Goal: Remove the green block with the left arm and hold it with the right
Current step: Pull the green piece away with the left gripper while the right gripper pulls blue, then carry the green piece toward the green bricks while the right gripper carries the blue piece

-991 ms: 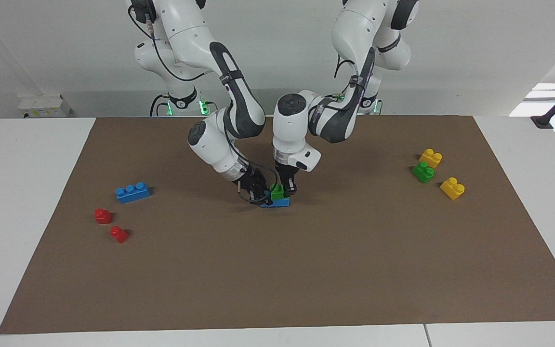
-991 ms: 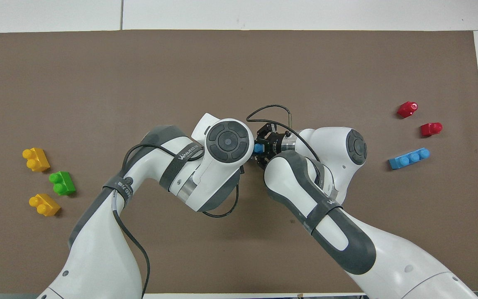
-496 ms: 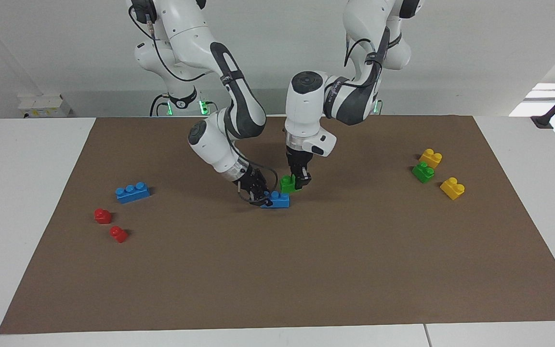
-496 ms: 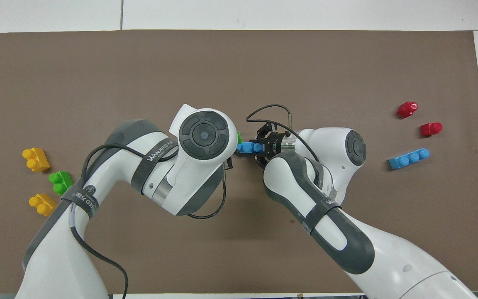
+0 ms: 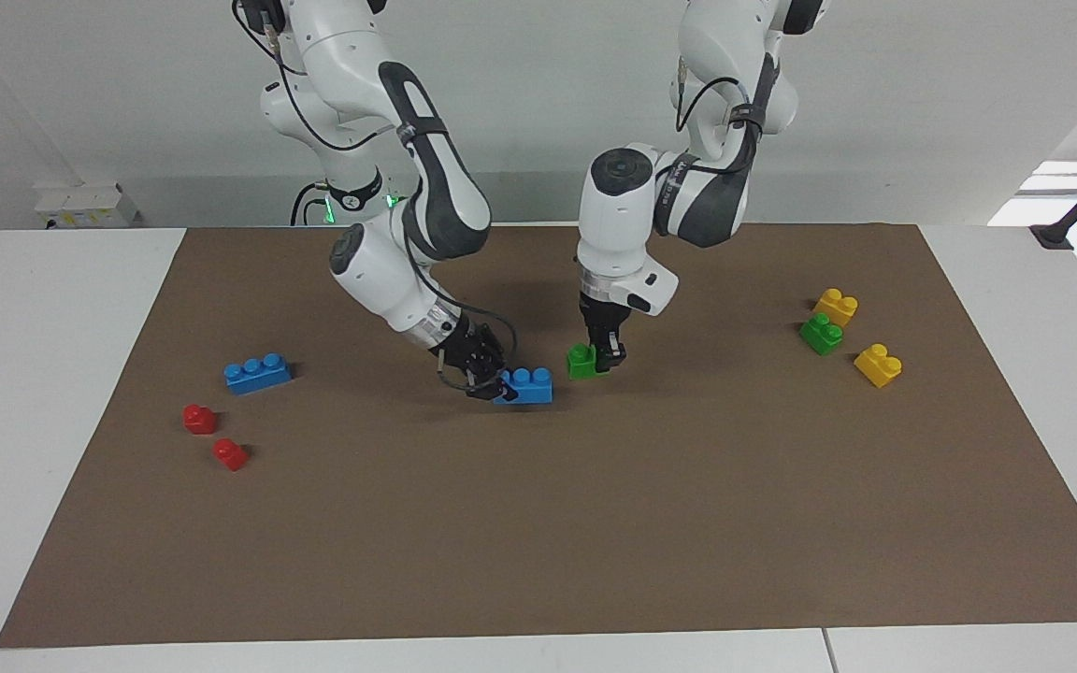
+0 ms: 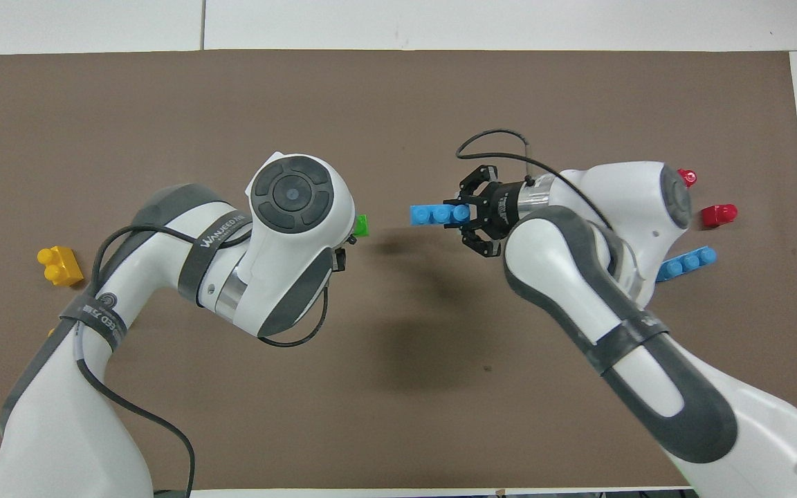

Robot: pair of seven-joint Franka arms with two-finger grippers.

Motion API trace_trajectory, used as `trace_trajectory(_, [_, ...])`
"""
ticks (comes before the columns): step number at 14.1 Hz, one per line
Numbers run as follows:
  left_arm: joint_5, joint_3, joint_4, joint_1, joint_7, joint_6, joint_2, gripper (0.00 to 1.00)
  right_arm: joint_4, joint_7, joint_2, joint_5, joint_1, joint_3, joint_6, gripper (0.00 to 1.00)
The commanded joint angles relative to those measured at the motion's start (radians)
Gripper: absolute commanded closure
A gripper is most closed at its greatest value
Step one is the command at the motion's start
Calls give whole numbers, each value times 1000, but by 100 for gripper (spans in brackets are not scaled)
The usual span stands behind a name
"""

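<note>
I will let go of the blue brick in my right gripper, held low over the mat's middle, on the mat (image 6: pixel 651 205) next to the red bricks, near the other blue brick.
My left gripper (image 5: pixel 606 360) is shut on the green block (image 5: pixel 583 363) and holds it well above the brown mat (image 5: pixel 595 523), apart from the blue brick. In the overhead view only an edge of the green block (image 6: pixel 362 225) shows past the left wrist. My right gripper (image 5: pixel 481 381) is shut on one end of a blue three-stud brick (image 5: pixel 525 384), held low over the middle of the mat. In the overhead view the right gripper (image 6: pixel 466 214) and the blue brick (image 6: pixel 433 215) show plainly.
A second green block (image 5: pixel 821 334) lies between two yellow bricks (image 5: pixel 835 306) (image 5: pixel 878 365) toward the left arm's end. Another blue three-stud brick (image 5: pixel 258 372) and two red bricks (image 5: pixel 199 418) (image 5: pixel 230 454) lie toward the right arm's end.
The green block has come off the blue brick. My left gripper carried it toward the left arm's end; my right gripper lifted the blue brick and drew it toward the right arm's end.
</note>
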Motion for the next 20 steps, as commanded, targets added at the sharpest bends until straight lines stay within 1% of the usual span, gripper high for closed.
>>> trace_trajectory(1, [5,-5,-72,73,204,-14,-46,100,78,-45,-21,-103,-129,10,-173,100])
trace_trajectory(2, [5,-4,-89,99,269,-15,-52,100,101,-95,-21,-117,-178,10,-237,100])
trace_trajectory(4, [5,-2,-100,150,367,-23,-57,100,117,-200,-19,-121,-275,10,-326,100])
trace_trajectory(8, [5,-4,-104,266,565,-21,-57,100,108,-398,-7,-185,-422,10,-419,100])
trace_trajectory(10, [5,-4,-111,323,686,-15,-57,100,117,-473,28,-220,-503,11,-456,100])
trace_trajectory(12, [5,-4,-120,381,815,-7,-57,100,140,-519,73,-237,-536,11,-456,100])
trace_trajectory(14, [4,-5,-129,440,929,-3,-57,100,186,-539,132,-239,-545,11,-454,100])
trace_trajectory(16, [-1,-7,-150,492,1007,34,-63,100,192,-544,156,-236,-545,11,-436,100])
trace_trajectory(18, [-4,-5,-192,532,1076,97,-71,100,192,-561,183,-234,-547,11,-410,100])
trace_trajectory(20, [-4,-7,-201,573,1154,108,-69,100,195,-593,209,-233,-565,11,-401,100])
